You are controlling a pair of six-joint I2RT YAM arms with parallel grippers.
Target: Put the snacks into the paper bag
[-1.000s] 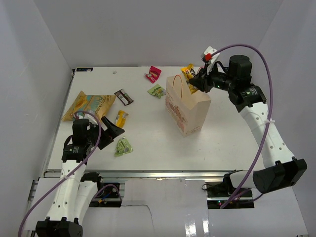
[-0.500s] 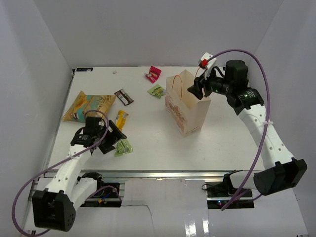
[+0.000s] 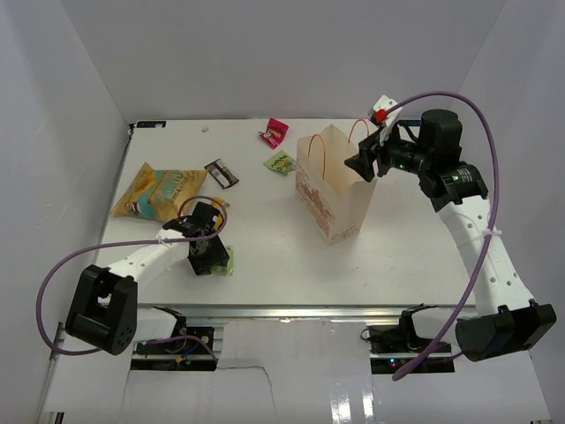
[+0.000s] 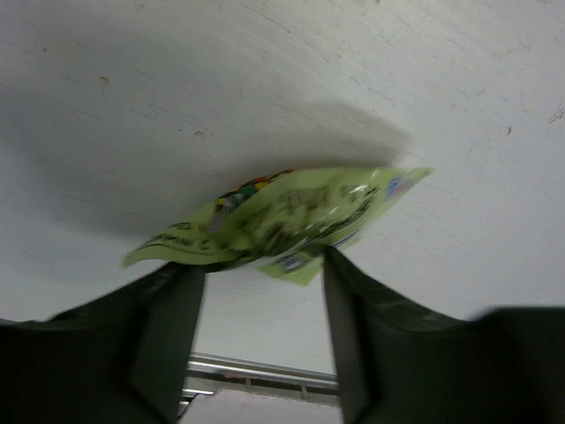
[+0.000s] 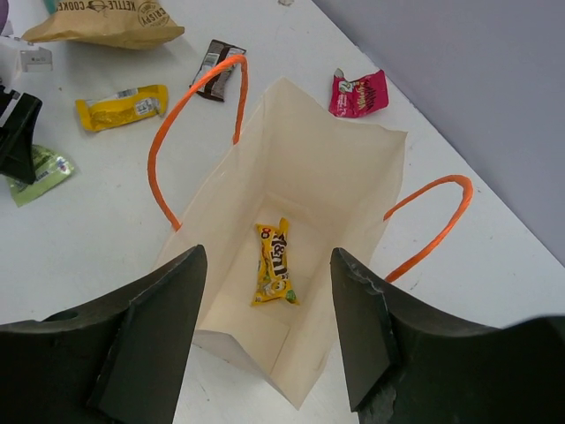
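My left gripper's fingers reach only the near edge of the green packet, so next I keep them part open and pinch farther into the packet's body (image 4: 287, 212) before I lift it to the bag.
The paper bag (image 3: 338, 196) stands upright at centre right, open at the top, with orange handles. My right gripper (image 3: 363, 164) hovers open and empty over its mouth. In the right wrist view a yellow packet (image 5: 275, 262) lies on the bag's floor (image 5: 238, 331), between my fingers (image 5: 159, 327). My left gripper (image 3: 208, 257) is low over the table near the front edge, at a green packet (image 3: 227, 262). In the left wrist view that green packet (image 4: 282, 216) lies just past the open fingers (image 4: 168, 336), which straddle its near edge.
A large yellow-tan pouch (image 3: 159, 190) lies at the left. A dark brown packet (image 3: 221, 172), a second green packet (image 3: 281, 162) and a magenta packet (image 3: 275, 132) lie behind and left of the bag. A yellow packet (image 5: 121, 106) lies by the left arm.
My right gripper let the yellow packet go into the bag and now stands open over it. My left arm reached forward and down to the green packet near the front edge.
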